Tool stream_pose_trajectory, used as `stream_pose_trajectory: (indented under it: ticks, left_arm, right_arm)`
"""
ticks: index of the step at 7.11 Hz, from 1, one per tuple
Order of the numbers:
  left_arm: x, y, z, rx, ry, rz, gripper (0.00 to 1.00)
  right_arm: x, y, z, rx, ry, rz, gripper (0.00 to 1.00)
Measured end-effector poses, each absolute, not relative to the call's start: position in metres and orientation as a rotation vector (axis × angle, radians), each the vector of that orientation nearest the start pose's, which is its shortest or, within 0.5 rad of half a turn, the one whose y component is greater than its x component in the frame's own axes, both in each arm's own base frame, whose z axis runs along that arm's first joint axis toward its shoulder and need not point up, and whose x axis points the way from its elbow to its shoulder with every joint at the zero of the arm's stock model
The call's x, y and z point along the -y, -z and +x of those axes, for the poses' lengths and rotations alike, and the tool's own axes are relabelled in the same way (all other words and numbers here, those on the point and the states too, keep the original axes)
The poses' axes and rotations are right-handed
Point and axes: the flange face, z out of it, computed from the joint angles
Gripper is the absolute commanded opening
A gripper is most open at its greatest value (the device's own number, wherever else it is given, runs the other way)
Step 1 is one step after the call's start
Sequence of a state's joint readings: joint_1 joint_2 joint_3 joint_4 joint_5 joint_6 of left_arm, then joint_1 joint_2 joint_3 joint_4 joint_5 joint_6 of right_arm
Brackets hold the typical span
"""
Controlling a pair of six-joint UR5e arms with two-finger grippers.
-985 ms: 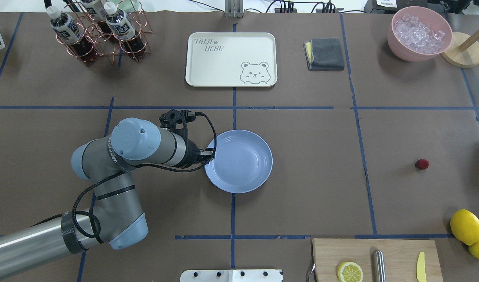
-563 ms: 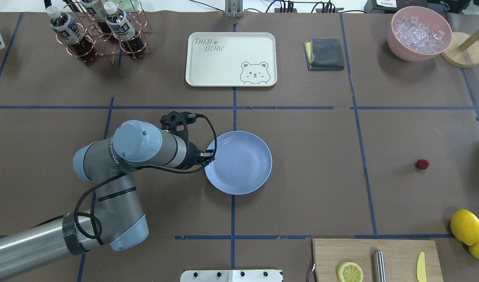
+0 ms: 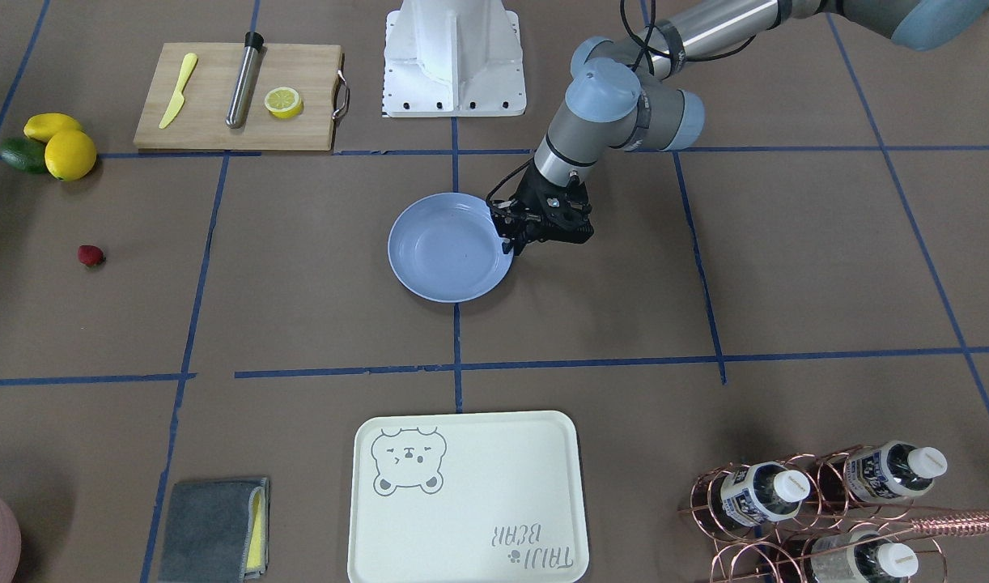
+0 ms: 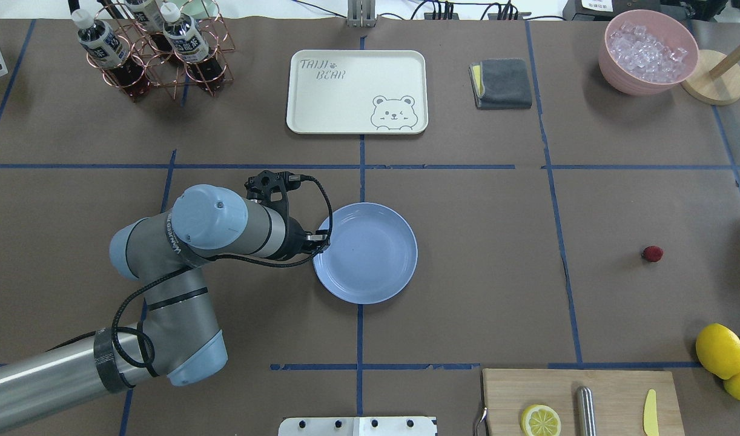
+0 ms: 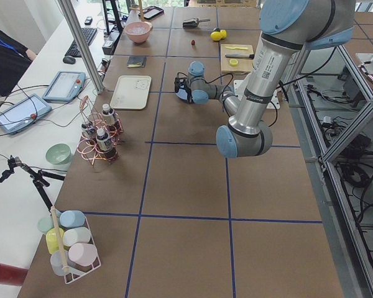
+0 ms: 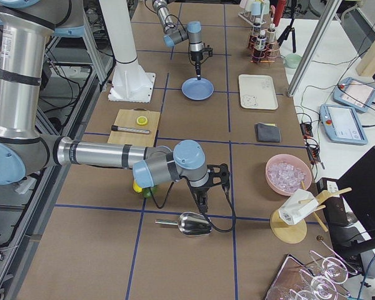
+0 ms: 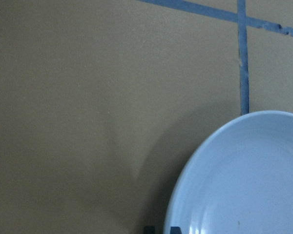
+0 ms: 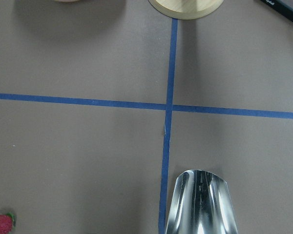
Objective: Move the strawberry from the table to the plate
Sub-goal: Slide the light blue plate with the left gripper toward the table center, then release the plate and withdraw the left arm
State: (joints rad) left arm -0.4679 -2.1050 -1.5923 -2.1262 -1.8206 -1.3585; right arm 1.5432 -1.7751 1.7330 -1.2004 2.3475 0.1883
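Next, I move my right gripper to the strawberry and close it across the sides of its red body (image 3: 90,254) (image 8: 0,224), next to the green leaves.
The small dark-red strawberry (image 4: 652,254) lies alone on the brown table (image 4: 479,242) at the far right, also seen in the front view (image 3: 91,256) and at the bottom left corner of the right wrist view (image 8: 1,224). The light-blue plate (image 4: 370,257) sits near the table's middle. My left gripper (image 4: 321,239) is opening at the plate's left rim (image 3: 502,243); the left wrist view shows that rim (image 7: 185,195) just at the fingertips. My right gripper (image 6: 202,203) hangs near a metal scoop (image 8: 200,202), beyond the strawberry; I cannot tell whether it is open or shut.
A cream bear tray (image 4: 356,91), a grey cloth (image 4: 501,83), a pink bowl of ice (image 4: 647,51) and a bottle rack (image 4: 152,48) line the far edge. Lemons (image 4: 719,350) and a cutting board (image 4: 579,399) with a lemon half sit at the near right.
The plate has slid a little to the left and toward the robot, with my left gripper on its rim. The strawberry has not moved.
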Motion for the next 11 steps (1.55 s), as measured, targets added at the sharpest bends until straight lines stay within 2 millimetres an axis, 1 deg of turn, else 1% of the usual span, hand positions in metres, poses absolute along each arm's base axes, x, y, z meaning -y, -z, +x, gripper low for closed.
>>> stream_pose_trajectory:
  ticks: [1, 2, 3, 4, 5, 6, 7, 8, 9, 10, 11]
  left_arm:
    - [0.408, -0.273, 0.549, -1.117, 0.065, 0.184, 1.00]
    - [0.416, -0.274, 0.529, -1.104, 0.026, 0.222, 1.00]
    - [0.430, -0.275, 0.493, -1.056, -0.036, 0.270, 1.00]
    - [0.453, -0.276, 0.441, -0.970, -0.113, 0.332, 1.00]
    - [0.480, -0.286, 0.379, -0.871, -0.198, 0.390, 1.00]
    - [0.511, -0.311, 0.311, -0.779, -0.293, 0.427, 1.00]
    - [0.538, -0.348, 0.241, -0.708, -0.360, 0.434, 1.00]
    - [0.560, -0.397, 0.166, -0.667, -0.378, 0.409, 1.00]
    - [0.568, -0.452, 0.095, -0.671, -0.361, 0.360, 1.00]
    - [0.564, -0.509, 0.032, -0.697, -0.331, 0.310, 1.00]
    - [0.551, -0.561, -0.021, -0.713, -0.314, 0.279, 1.00]
  right_arm:
    - [0.426, -0.627, 0.052, 0.799, -0.025, 0.232, 1.00]
    - [0.429, -0.622, 0.051, 0.801, -0.023, 0.241, 1.00]
    - [0.431, -0.614, 0.051, 0.806, -0.009, 0.276, 1.00]
    - [0.433, -0.604, 0.049, 0.815, 0.018, 0.331, 1.00]
    - [0.435, -0.596, 0.044, 0.822, 0.047, 0.370, 1.00]
    - [0.436, -0.591, 0.035, 0.833, 0.068, 0.383, 1.00]
    - [0.437, -0.587, 0.028, 0.854, 0.067, 0.380, 1.00]
    - [0.436, -0.583, 0.024, 0.878, 0.063, 0.383, 1.00]
    - [0.437, -0.576, 0.016, 0.893, 0.080, 0.400, 1.00]
    - [0.437, -0.568, 0.006, 0.903, 0.100, 0.409, 1.00]
    - [0.437, -0.559, -0.003, 0.918, 0.097, 0.404, 1.00]
